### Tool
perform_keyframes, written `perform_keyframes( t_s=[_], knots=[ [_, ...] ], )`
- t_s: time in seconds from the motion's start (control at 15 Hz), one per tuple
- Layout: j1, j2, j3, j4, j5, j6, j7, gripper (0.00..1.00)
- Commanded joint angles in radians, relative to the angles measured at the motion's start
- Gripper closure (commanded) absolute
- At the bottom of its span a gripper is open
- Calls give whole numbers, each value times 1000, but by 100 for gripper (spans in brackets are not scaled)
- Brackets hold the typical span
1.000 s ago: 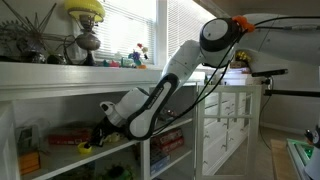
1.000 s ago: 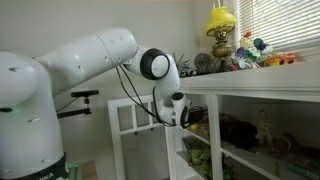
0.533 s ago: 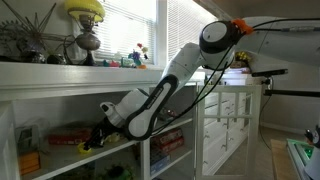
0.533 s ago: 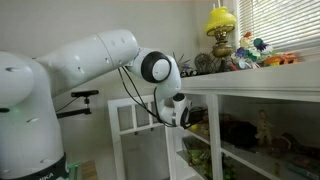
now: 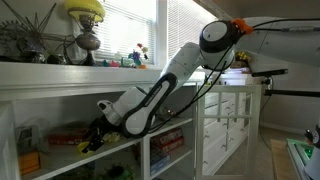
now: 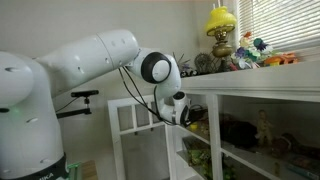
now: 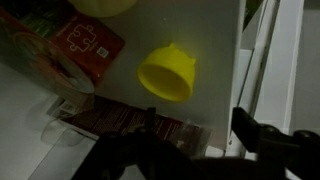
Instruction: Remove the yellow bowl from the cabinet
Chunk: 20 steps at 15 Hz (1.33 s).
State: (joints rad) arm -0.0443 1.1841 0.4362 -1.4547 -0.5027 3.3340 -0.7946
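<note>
I need to keep my fingers open and reach farther in, since the yellow bowl lies beyond my fingertips, then close on the bowl's near edge point(image 7: 179, 95) before drawing back.
The yellow bowl point(image 7: 167, 73) lies mouth-up on the white shelf of the cabinet point(image 5: 60, 78) in the wrist view, just ahead of my gripper point(image 7: 197, 118). The dark fingers stand wide apart below it, one on each side, with nothing between them and not touching the bowl. In an exterior view my gripper point(image 5: 93, 138) reaches into the middle open compartment, and a bit of the yellow bowl point(image 5: 85, 147) shows at its tip. From the opposite side the gripper point(image 6: 186, 116) shows beside the cabinet's point(image 6: 260, 88) upright.
An orange-red game box point(image 7: 70, 50) lies left of the bowl, with a dark red box point(image 7: 120, 125) under the fingers. An upright white divider point(image 7: 255, 50) stands close on the right. A yellow-domed lamp point(image 5: 85, 10) and trinkets sit on top. A white drawer unit point(image 5: 232, 120) stands beyond.
The arm has hardly shifted, its wrist rising slightly in the compartment. The yellow bowl stays at the gripper's tip on the shelf.
</note>
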Motion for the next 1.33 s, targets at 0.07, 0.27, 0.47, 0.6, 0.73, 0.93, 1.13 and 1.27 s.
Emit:
perform_keyframes(
  t_s=[0.07,0.27,0.47,0.6,0.73,0.93,1.13,1.27],
  knots=[
    [-29,51,51,60,-32,-36,-47,0],
    [-34,62,58,71,-30,-45,-60,0],
    [-39,74,63,86,-28,-54,-74,6],
    [-45,86,72,95,-28,-61,-83,28],
    [-48,98,81,107,-28,-68,-91,38],
    [-56,118,99,124,-29,-72,-108,60],
    [-62,138,116,140,-29,-78,-126,81],
    [-68,148,125,147,-29,-84,-135,95]
  ],
)
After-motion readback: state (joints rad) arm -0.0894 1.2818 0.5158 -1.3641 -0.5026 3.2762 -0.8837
